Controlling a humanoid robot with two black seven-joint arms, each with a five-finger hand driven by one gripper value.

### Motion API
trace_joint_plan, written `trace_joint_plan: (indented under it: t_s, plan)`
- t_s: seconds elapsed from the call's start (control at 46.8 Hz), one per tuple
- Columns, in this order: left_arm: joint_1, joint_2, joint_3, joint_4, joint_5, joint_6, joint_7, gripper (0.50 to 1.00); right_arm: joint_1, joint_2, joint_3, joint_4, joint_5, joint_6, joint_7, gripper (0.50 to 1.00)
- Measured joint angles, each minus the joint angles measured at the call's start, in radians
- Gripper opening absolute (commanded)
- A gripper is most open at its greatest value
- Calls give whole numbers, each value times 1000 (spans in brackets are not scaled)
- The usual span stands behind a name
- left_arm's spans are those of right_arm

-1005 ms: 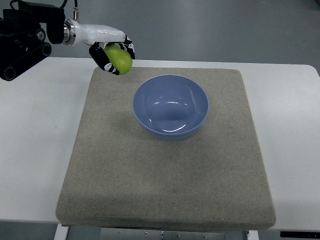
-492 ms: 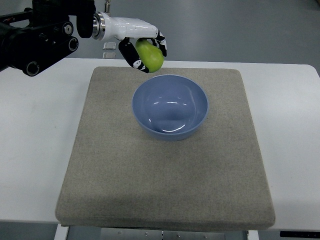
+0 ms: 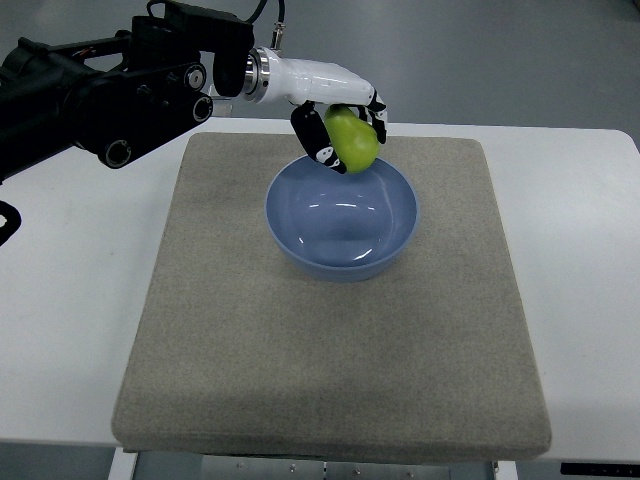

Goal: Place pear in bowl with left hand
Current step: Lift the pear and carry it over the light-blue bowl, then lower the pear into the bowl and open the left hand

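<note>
My left gripper is going to let go of the green pear on the inside bottom of the blue bowl (image 3: 351, 219).
A green pear (image 3: 354, 139) hangs in the air over the far rim of the blue bowl (image 3: 341, 259). My left hand (image 3: 338, 125) is shut on the pear, white with black fingers curled round it. The black arm (image 3: 110, 85) behind it reaches in from the upper left. The bowl stands on the grey mat and holds nothing. My right hand does not show.
A grey felt mat (image 3: 330, 350) covers the middle of the white table (image 3: 70, 300). The table's far edge runs just behind the hand, with grey floor beyond it.
My left hand has carried the pear to the right, from beyond the mat's far left corner to above the bowl's far rim. More of the black arm has come into view.
</note>
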Motion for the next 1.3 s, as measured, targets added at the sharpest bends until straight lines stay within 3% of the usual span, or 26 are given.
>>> trace_joint_plan:
  t_s: [1.005, 1.07, 1.091, 1.241, 1.305]
  plan:
    - [77, -27, 23, -40, 10, -37, -2, 505, 0, 0, 0, 0, 0, 0, 0, 926]
    - [77, -27, 23, -40, 8, -33, -1, 723, 0, 0, 0, 0, 0, 0, 0, 926]
    - [77, -27, 23, -40, 4, -31, -1, 758, 0, 0, 0, 0, 0, 0, 0, 926]
    - [78, -27, 21, -42, -5, -28, 0, 842, 0, 0, 0, 0, 0, 0, 0, 926]
    - [80, -27, 20, -47, -5, -28, 0, 851, 0, 0, 0, 0, 0, 0, 0, 926]
